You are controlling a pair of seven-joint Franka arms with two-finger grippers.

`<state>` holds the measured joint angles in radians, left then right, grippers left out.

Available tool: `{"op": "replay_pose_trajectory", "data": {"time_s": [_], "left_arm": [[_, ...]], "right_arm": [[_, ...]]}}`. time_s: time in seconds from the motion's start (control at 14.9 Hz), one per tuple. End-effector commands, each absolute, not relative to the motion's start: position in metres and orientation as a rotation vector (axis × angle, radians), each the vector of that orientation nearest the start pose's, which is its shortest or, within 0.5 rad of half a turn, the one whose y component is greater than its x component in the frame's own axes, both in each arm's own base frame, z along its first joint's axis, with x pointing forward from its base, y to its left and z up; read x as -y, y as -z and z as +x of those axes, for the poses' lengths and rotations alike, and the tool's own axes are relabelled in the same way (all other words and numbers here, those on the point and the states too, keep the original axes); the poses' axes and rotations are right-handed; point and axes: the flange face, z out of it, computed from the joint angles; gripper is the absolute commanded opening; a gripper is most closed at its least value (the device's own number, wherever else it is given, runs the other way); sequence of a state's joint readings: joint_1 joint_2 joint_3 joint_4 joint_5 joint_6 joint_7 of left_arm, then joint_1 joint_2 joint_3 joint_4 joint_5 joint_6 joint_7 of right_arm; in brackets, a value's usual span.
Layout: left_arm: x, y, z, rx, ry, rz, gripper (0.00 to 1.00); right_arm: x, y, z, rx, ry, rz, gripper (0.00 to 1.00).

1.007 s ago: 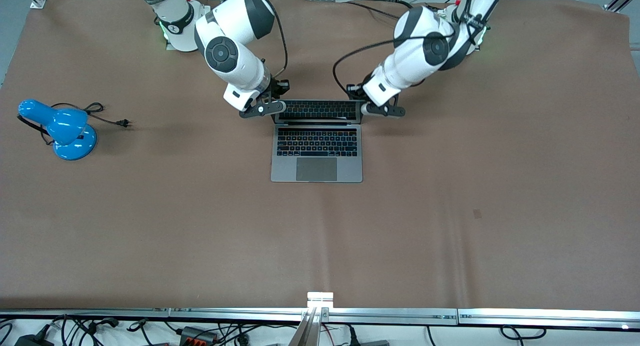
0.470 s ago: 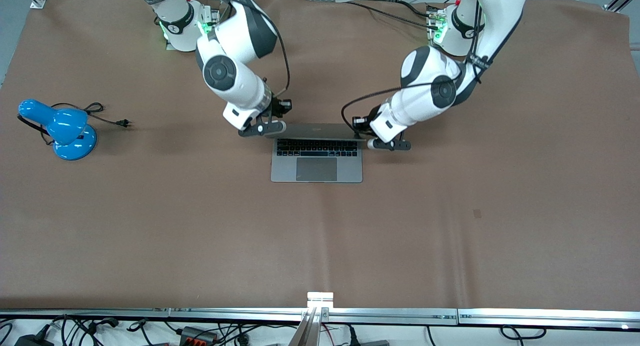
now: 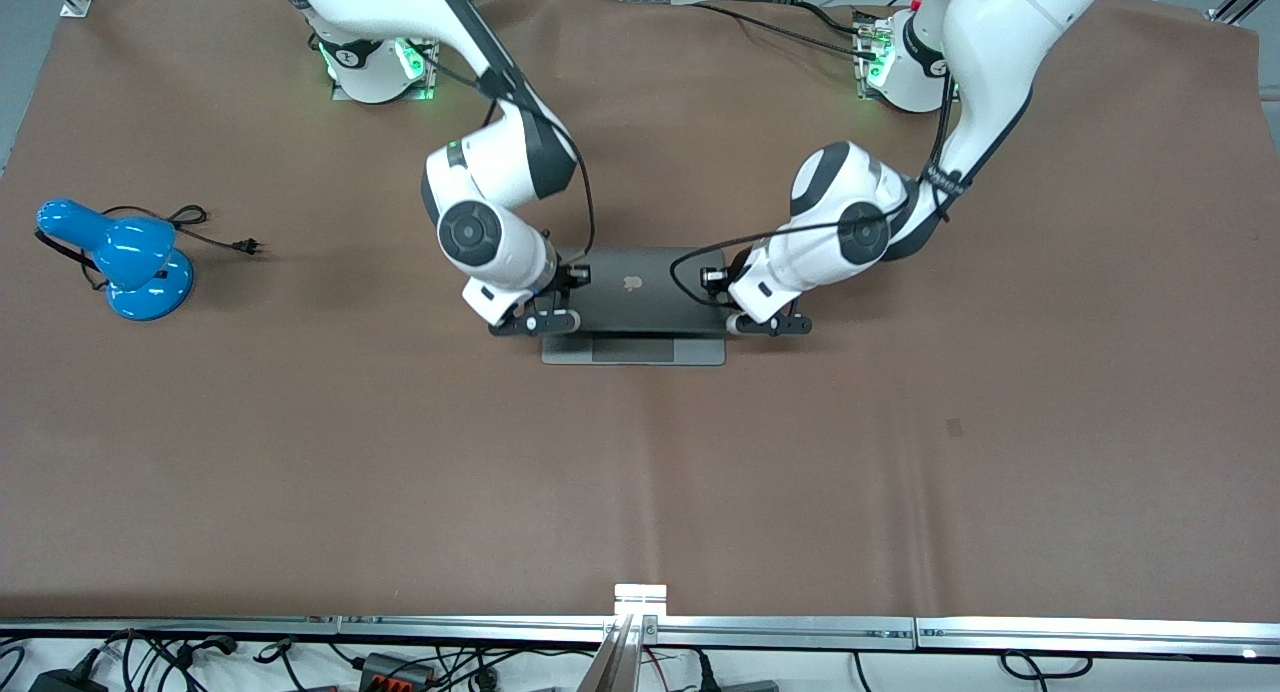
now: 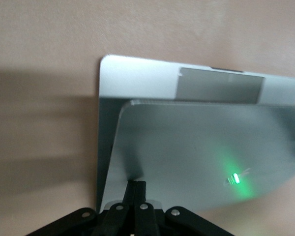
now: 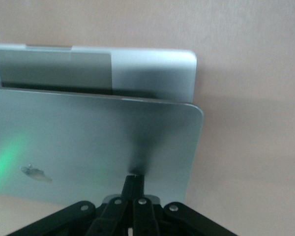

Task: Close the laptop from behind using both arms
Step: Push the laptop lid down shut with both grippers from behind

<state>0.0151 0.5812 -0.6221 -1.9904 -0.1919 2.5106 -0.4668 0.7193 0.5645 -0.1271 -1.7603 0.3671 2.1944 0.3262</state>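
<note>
The laptop lid will lie flat on the space-grey laptop's base (image 3: 633, 307) after my two closed grippers push it down from behind.
The space-grey laptop (image 3: 640, 297) lies at the table's middle with its lid tilted low over the base. The apple logo (image 3: 631, 282) faces up, and only a strip of base and trackpad (image 3: 633, 350) shows at the front. My right gripper (image 3: 545, 319) is shut, its fingertips pressed on the lid corner toward the right arm's end. My left gripper (image 3: 765, 322) is shut and pressed on the lid's other corner. The left wrist view shows shut fingertips (image 4: 136, 186) on the lid (image 4: 201, 152). The right wrist view shows the same, fingertips (image 5: 134, 179) on the lid (image 5: 88, 142).
A blue desk lamp (image 3: 125, 260) with a loose black cord and plug (image 3: 215, 234) sits near the table edge at the right arm's end. A brown cloth (image 3: 900, 452) covers the table. A metal rail (image 3: 640, 627) runs along the edge nearest the camera.
Both arms have swung toward the front camera and down, pushing the lid from upright to nearly flat. The keyboard is now covered and the lid's logo side shows.
</note>
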Motion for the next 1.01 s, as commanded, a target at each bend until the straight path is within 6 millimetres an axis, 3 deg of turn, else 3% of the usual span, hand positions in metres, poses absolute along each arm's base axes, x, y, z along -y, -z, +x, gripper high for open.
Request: {"op": "replay_pose_trajectory", "data": {"time_s": [0.0,0.27,0.47,0.6,0.74,0.94], "left_arm": [[0.358,-0.191,0.522,0.17,-0.369,-3.468,0.0],[0.362,-0.159,0.521,0.141,-0.351,-3.406,0.0],[0.357,-0.171,0.53,0.142,-0.308,-3.403,0.0],[0.343,-0.211,0.538,0.121,-0.332,-3.365,0.0],[0.297,-0.261,0.557,0.176,-0.365,-3.321,0.0],[0.229,-0.334,0.572,0.12,-0.429,-3.272,0.01]], "right_arm": [[-0.387,-0.221,0.554,0.075,-0.248,-3.004,0.0],[-0.391,-0.179,0.557,0.07,-0.178,-3.018,0.0],[-0.389,-0.173,0.557,0.076,-0.178,-3.024,0.0],[-0.385,-0.181,0.562,0.08,-0.163,-3.031,0.0],[-0.37,-0.212,0.577,0.058,-0.14,-3.049,0.0],[-0.345,-0.299,0.604,0.106,-0.112,-3.107,0.0]]}}
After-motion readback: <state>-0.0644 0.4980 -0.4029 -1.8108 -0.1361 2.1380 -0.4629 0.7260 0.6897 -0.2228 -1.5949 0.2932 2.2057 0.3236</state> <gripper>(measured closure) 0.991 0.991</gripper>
